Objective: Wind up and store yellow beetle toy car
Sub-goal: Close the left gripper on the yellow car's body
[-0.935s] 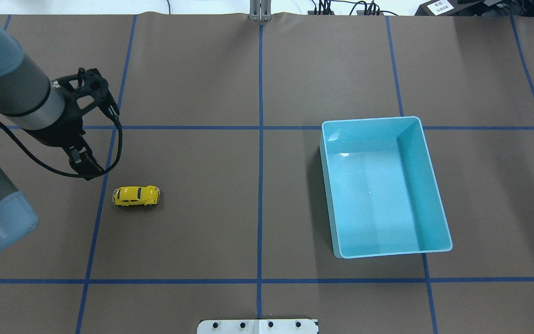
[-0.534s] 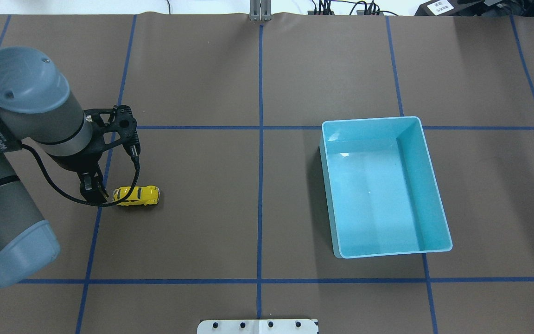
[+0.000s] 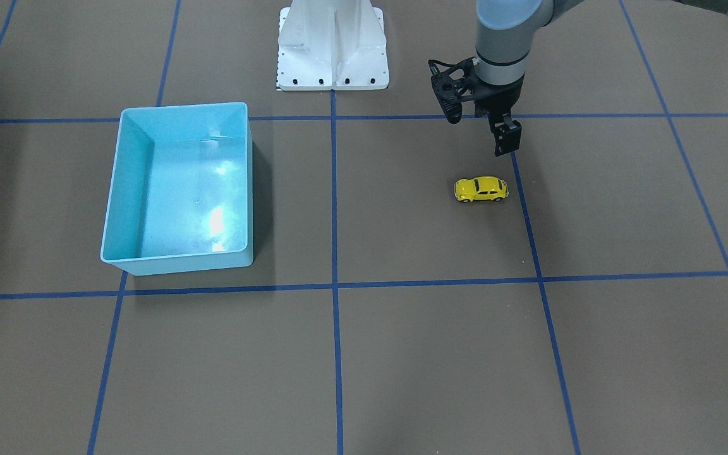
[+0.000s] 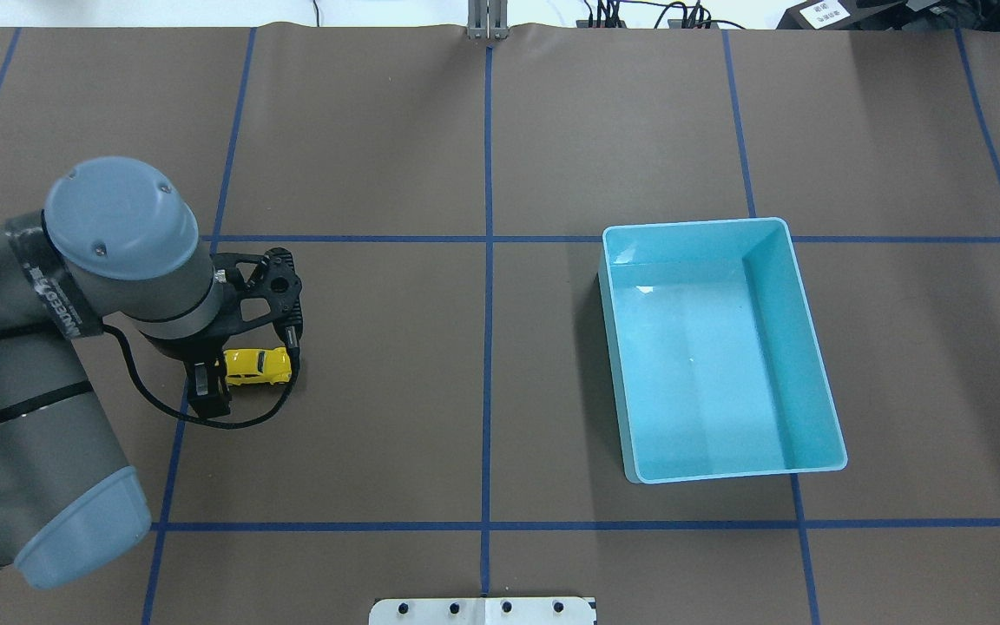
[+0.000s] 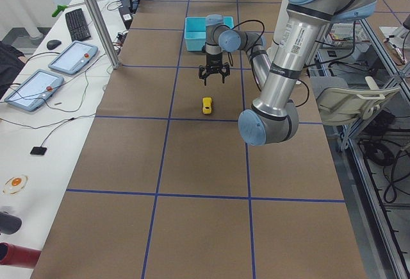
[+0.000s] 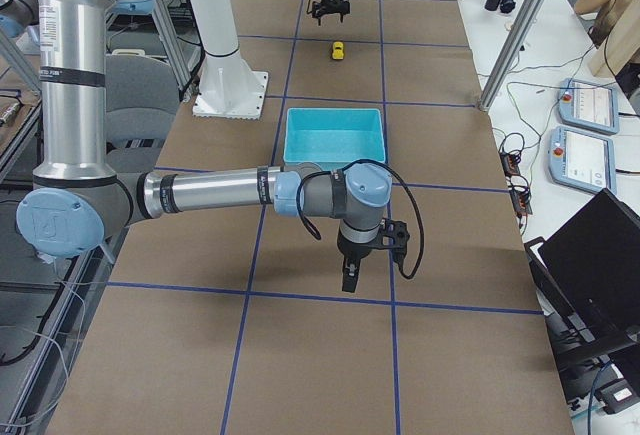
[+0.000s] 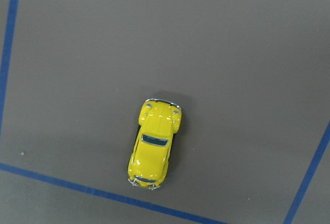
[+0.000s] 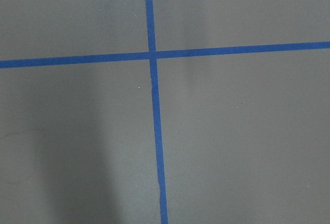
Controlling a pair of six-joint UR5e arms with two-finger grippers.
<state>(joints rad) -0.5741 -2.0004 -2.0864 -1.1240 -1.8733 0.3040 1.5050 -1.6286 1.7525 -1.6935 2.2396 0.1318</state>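
My left gripper is going to close across the hood [image 3: 471, 188] [image 7: 159, 125] of the yellow beetle toy car, at a spot just in front of the car's windshield.
The yellow beetle toy car [image 4: 259, 365] [image 3: 481, 189] [image 7: 153, 141] stands on its wheels on the brown table, left of the middle, beside a blue tape line. My left gripper [image 3: 505, 150] hangs above the car's end nearest the tape line and does not touch it. Its fingers are spread and empty in the exterior left view [image 5: 214, 79]. One finger [image 4: 207, 391] shows below the wrist from overhead. The right gripper [image 6: 350, 277] hovers low over bare table far from the car; I cannot tell whether it is open or shut.
A light-blue bin [image 4: 695, 222] [image 3: 184, 105] sits empty on the table's right half, well away from the car. The white base plate [image 3: 332, 44] is at the robot's edge. A side table with tablets [image 5: 72, 57] runs along the far side.
The left arm has swung toward the car and its gripper now hangs over the car's left end. The car and the bin have not moved.
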